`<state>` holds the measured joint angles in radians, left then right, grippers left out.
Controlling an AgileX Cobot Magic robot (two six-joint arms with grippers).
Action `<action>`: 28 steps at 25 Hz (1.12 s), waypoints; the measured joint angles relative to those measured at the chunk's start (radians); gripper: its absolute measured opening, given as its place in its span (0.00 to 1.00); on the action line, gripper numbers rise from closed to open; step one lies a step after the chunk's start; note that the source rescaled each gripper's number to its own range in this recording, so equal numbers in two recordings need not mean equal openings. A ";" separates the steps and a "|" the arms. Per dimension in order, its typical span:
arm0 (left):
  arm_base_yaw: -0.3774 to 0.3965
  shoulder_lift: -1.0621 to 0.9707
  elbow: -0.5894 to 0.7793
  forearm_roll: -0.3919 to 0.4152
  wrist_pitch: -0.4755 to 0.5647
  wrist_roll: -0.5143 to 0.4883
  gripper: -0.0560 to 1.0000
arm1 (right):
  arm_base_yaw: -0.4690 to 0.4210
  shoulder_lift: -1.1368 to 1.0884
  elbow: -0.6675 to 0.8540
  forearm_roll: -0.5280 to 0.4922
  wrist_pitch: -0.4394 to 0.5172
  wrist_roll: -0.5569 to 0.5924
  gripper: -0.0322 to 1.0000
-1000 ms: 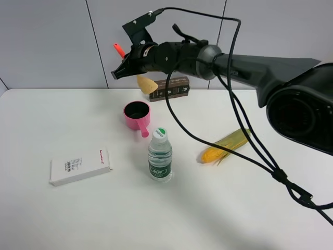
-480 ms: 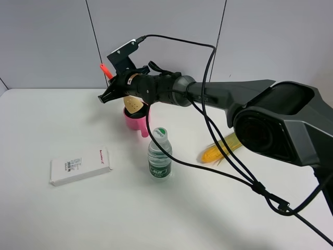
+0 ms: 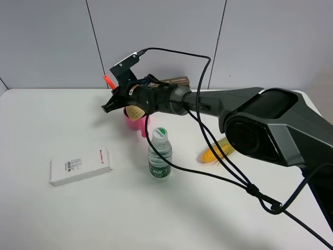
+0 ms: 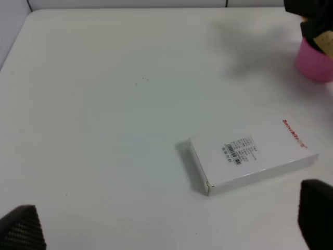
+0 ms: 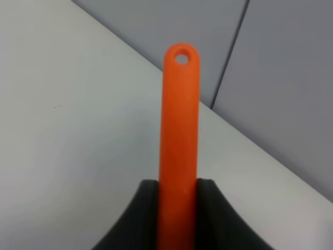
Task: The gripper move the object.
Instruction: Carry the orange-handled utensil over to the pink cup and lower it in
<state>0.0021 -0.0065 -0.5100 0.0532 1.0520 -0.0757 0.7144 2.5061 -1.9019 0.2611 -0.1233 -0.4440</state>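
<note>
Next, my right gripper releases the wooden spatula inside the pink saucepan (image 3: pixel 137 114), with the spatula's blade down in the saucepan's bowl. The spatula's blade is now at the saucepan's mouth.
The wooden spatula is held in my right gripper (image 3: pixel 120 97), which reaches across to the left of the middle of the table. Its orange-red handle (image 3: pixel 108 81) sticks up and to the left, and its tan blade (image 3: pixel 136 112) sits at the mouth of the pink saucepan (image 3: pixel 133 122). In the right wrist view the handle (image 5: pixel 179 125) runs between the two black fingers (image 5: pixel 148 221), which are shut on it. My left gripper (image 4: pixel 169 226) is open and empty above the table, near a white box (image 4: pixel 252 161).
A water bottle (image 3: pixel 159 156) stands just in front of the saucepan. The white box (image 3: pixel 80 165) lies at the front left. A yellow-green corn cob (image 3: pixel 218 150) lies right of the bottle. A brown box (image 3: pixel 176 81) stands at the back wall. Black cables (image 3: pixel 218 156) trail over the table.
My right gripper has carried the spatula left and down from near the brown box. The blade has come down from above the saucepan to its mouth.
</note>
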 joint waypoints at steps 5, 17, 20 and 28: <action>0.000 0.000 0.000 0.000 0.000 0.000 1.00 | 0.000 0.000 -0.001 0.000 -0.056 0.000 0.03; 0.000 0.000 0.000 0.000 0.000 0.000 1.00 | -0.001 0.014 -0.001 0.000 -0.112 0.000 0.03; 0.000 0.000 0.000 0.000 0.000 0.000 1.00 | -0.003 0.018 -0.001 0.000 -0.125 -0.016 0.03; 0.000 0.000 0.000 0.000 0.000 0.000 1.00 | -0.025 0.019 -0.001 0.003 -0.137 -0.016 0.03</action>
<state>0.0021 -0.0065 -0.5100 0.0532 1.0520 -0.0757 0.6899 2.5248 -1.9026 0.2644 -0.2598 -0.4600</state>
